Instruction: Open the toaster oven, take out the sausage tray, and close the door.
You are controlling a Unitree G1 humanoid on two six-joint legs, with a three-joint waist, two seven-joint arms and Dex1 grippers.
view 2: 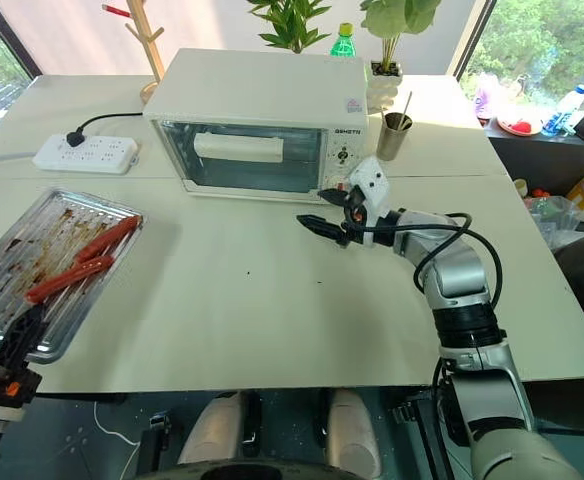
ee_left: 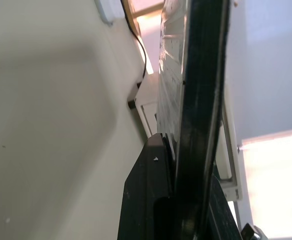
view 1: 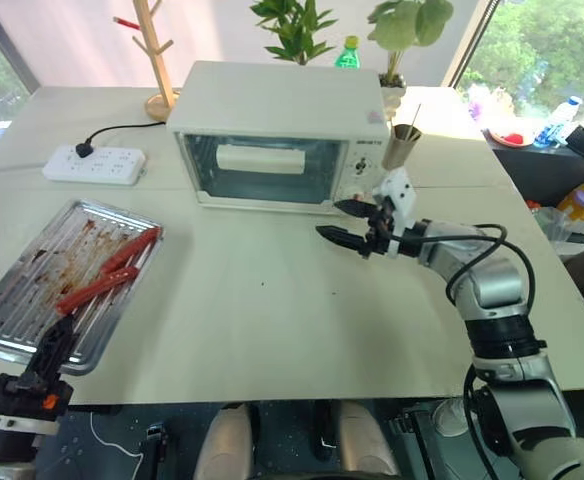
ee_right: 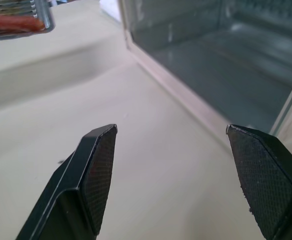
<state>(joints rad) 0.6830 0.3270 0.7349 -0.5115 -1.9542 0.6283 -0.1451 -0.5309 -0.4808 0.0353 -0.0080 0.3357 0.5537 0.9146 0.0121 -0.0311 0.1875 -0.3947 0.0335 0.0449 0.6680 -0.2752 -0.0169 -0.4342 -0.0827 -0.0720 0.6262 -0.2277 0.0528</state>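
Next, my left gripper sets the sausage tray down and lets go of it on the bare table [view 1: 271,275] [ee_left: 13,152] in front of the toaster oven's glass door.
The white toaster oven [view 1: 282,105] stands at the back middle of the table. Its glass door [view 1: 262,172] is closed, and the white bar handle [view 1: 260,158] lies across the glass. The silver sausage tray [view 1: 32,290] is held up over the table's left front and carries two red-brown sausages [view 1: 122,255]. My left gripper [view 1: 54,345] is shut on the tray's near rim; the left wrist view shows its fingers [ee_left: 151,200] clamped on that edge. My right gripper [view 1: 344,220] hangs open above the table just before the oven's lower right corner, holding nothing, with its pads [ee_right: 98,170] wide apart.
A white power strip [view 1: 94,164] with a black cord lies left of the oven. A wooden rack [view 1: 157,60] stands behind it. A metal cup [view 1: 402,148] stands by the oven's right side, with potted plants and a green bottle [view 1: 347,52] behind.
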